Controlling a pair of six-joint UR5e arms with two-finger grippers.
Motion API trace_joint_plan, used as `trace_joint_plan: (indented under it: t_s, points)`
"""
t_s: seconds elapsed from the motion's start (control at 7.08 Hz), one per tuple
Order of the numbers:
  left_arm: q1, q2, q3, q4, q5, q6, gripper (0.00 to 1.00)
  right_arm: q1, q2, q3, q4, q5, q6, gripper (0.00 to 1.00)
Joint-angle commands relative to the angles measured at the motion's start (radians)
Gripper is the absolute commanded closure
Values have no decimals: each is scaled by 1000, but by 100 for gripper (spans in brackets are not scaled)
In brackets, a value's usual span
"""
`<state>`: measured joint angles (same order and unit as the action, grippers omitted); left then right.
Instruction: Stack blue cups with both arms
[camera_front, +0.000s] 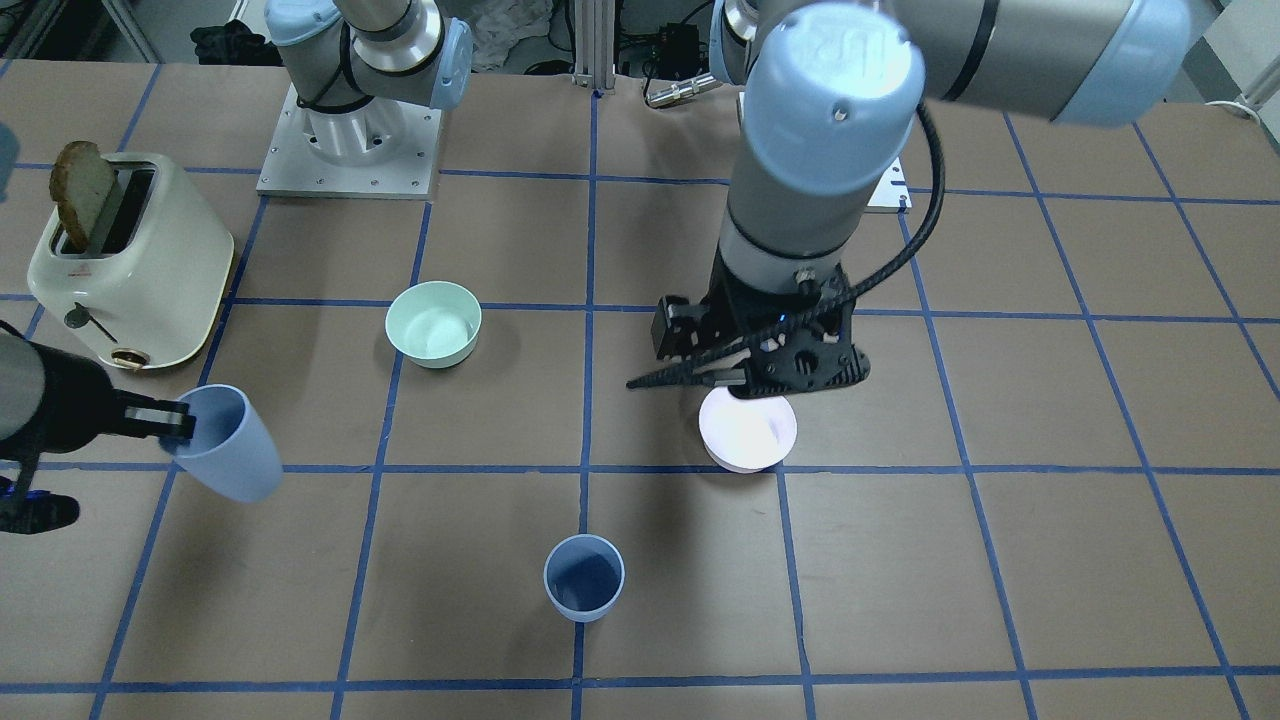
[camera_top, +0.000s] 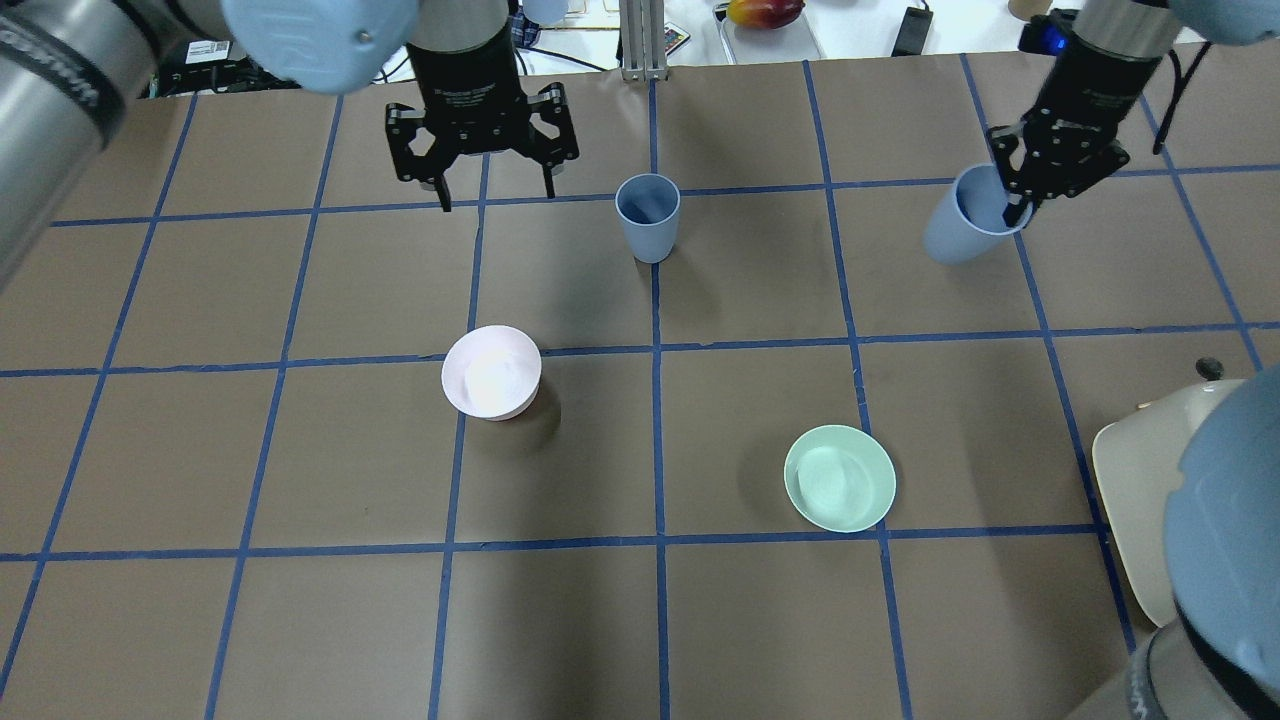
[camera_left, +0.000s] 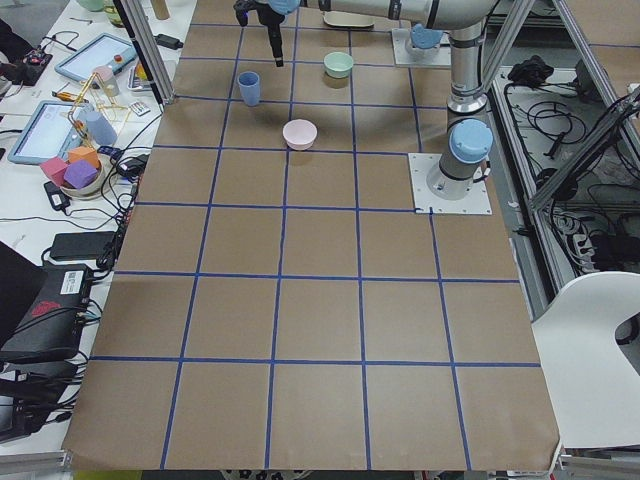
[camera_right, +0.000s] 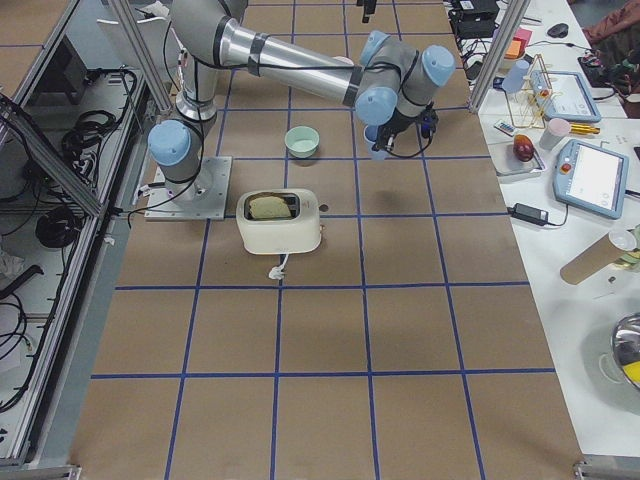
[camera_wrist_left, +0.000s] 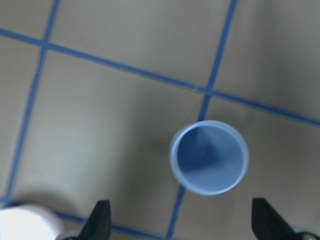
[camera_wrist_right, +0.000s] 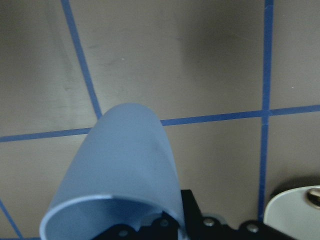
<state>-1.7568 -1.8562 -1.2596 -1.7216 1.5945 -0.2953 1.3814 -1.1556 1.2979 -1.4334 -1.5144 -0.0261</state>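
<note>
Next, I release the second blue cup with my right gripper inside the blue cup (camera_front: 581, 562) that stands upright at the far middle. The second cup now hangs tilted in my gripper.
One blue cup (camera_top: 648, 215) stands upright on the table at the far middle; it also shows in the front view (camera_front: 584, 577) and the left wrist view (camera_wrist_left: 209, 157). My left gripper (camera_top: 497, 198) is open and empty, above the table to the left of this cup, apart from it. My right gripper (camera_top: 1015, 205) is shut on the rim of the second blue cup (camera_top: 962, 218), one finger inside it. That cup hangs tilted at the far right; it also shows in the front view (camera_front: 228, 445) and the right wrist view (camera_wrist_right: 120, 165).
A pale pink bowl (camera_top: 491, 372) sits left of centre and a mint-green bowl (camera_top: 840, 478) right of centre, both nearer the robot. A cream toaster (camera_front: 130, 260) with a slice of bread stands by the right arm's side.
</note>
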Motion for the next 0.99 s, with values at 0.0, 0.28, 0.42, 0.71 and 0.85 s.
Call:
trace_joint_plan:
  t_s: [0.0, 0.28, 0.42, 0.71, 0.85]
  points:
    - [19, 173, -114, -81, 4, 105, 0, 155, 7, -69, 5, 99, 352, 100]
    - [42, 276, -355, 215, 42, 87, 0, 224, 31, -97, -11, 216, 568, 100]
    - [49, 279, -378, 306, 50, 109, 0, 257, 65, -121, -27, 305, 671, 100]
    - [54, 264, -334, 318, 44, 111, 0, 284, 123, -178, -68, 350, 852, 100]
    - [60, 246, -273, 295, 47, 111, 0, 294, 143, -184, -79, 388, 894, 100]
